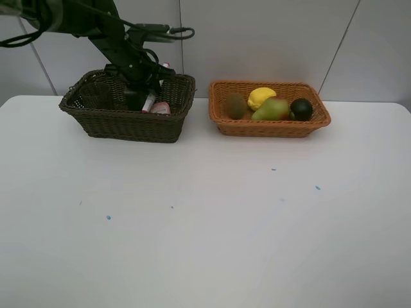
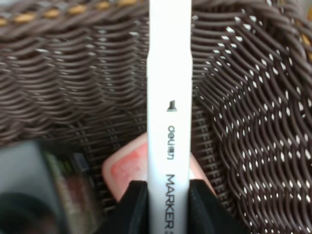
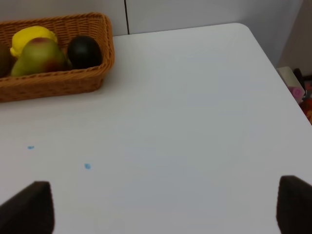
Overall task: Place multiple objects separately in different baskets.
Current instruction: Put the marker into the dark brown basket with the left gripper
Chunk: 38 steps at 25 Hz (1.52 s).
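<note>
Next, my left gripper sets the white marker down against the small pink item in the dark brown basket (image 1: 159, 106).
My left gripper (image 1: 142, 90) reaches down into the dark brown basket (image 1: 103, 122) and is shut on the white marker (image 1: 149, 100). In the left wrist view the marker (image 2: 169, 112) stands between my fingertips (image 2: 132, 204), above the pink bottle (image 2: 127, 171) on the basket's floor. A dark bottle (image 2: 66, 190) lies blurred beside it. The mauve cup cannot be made out. The orange-tan basket (image 1: 270, 127) holds the kiwi (image 1: 235, 106), lemon (image 1: 261, 97), pear (image 1: 271, 110) and dark green fruit (image 1: 301, 109). My right gripper (image 3: 161, 209) is open and empty over bare table.
The white table (image 1: 205, 218) carries a few small blue specks (image 1: 108, 217). The right wrist view shows the orange-tan basket (image 3: 53, 80), the table's rounded corner (image 3: 243, 29), and clutter (image 3: 300, 92) beyond the edge. A grey wall stands behind the baskets.
</note>
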Tool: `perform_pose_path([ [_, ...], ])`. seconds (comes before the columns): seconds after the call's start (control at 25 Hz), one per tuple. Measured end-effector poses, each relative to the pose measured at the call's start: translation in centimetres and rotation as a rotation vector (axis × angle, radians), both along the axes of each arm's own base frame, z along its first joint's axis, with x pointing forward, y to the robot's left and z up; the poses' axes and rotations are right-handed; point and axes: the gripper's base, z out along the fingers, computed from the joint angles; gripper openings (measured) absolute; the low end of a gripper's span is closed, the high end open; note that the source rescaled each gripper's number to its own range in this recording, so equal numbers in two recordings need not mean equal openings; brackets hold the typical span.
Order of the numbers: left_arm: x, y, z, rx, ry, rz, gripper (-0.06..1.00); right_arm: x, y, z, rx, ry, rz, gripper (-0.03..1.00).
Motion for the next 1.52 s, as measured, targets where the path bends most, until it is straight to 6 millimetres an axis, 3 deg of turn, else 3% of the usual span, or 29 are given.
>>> perform_pose_path([
  [0.52, -0.1, -1.8, -0.3, 0.001, -0.056, -0.052, 0.20, 0.0, 0.0, 0.0, 0.000, 0.000, 0.000, 1.00],
  [1.16, 0.1, -1.8, -0.4, -0.002, -0.075, -0.051, 0.21, 0.0, 0.0, 0.0, 0.000, 0.000, 0.000, 0.99],
  [1.24, 0.1, -1.8, -0.3, -0.002, -0.078, -0.050, 0.34, 0.0, 0.0, 0.0, 0.000, 0.000, 0.000, 0.99],
  [1.4, 0.5, -1.9, -0.1, -0.014, -0.128, -0.041, 0.87, 0.0, 0.0, 0.0, 0.000, 0.000, 0.000, 0.99],
  [1.52, 0.6, -2.0, 0.0, -0.020, -0.149, -0.040, 0.98, 0.0, 0.0, 0.0, 0.000, 0.000, 0.000, 0.99],
])
